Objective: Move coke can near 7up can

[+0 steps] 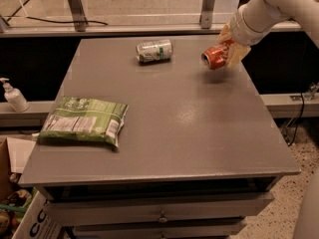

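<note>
Next, I set the coke can down on the table (182, 48), against the end of the 7up can that faces my gripper.
The red coke can (214, 57) is held on its side in my gripper (227, 53), raised a little above the grey table (169, 118) near its far right edge. The gripper's yellowish fingers (235, 54) are shut around the can, with its silver end pointing left. The 7up can (154, 51), silver-white and green, lies on its side on the table at the far middle, left of the coke can and apart from it.
A green chip bag (84, 121) lies flat at the table's left front. A white pump bottle (14, 95) stands on a ledge left of the table. A glass rail with metal posts (208, 5) runs behind. Drawers sit below the tabletop.
</note>
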Controlling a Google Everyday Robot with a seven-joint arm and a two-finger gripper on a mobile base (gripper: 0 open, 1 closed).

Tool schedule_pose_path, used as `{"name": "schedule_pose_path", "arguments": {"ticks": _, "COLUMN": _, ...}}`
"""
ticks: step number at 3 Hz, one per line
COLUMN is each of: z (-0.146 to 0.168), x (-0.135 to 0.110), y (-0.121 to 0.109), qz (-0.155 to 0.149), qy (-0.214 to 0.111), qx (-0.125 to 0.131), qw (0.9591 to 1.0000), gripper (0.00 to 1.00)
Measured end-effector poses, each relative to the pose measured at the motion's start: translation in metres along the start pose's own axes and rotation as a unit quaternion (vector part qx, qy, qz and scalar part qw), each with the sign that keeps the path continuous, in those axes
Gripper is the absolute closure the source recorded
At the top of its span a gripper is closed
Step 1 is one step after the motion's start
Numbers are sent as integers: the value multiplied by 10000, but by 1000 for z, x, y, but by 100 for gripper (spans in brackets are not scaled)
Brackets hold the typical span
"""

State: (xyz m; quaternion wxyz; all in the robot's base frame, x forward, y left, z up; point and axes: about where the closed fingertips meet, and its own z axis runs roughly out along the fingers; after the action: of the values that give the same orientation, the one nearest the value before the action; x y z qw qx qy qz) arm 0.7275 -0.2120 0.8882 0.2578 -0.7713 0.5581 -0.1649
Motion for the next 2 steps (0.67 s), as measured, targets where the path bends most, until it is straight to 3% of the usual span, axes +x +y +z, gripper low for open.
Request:
{"name": "schedule_pose_path", "arguments": {"ticks": 1, "z": 17, "x": 3, "y": -28, "qz": 344, "qy": 53, "qx": 273, "qw": 9990, "gripper": 100}}
{"name": "schedule_pose_path", "arguments": {"ticks": 2, "z": 35, "x": -4, "y": -46, "qz": 572, "qy": 28, "qx": 352, "qw": 9977, "gripper": 100}}
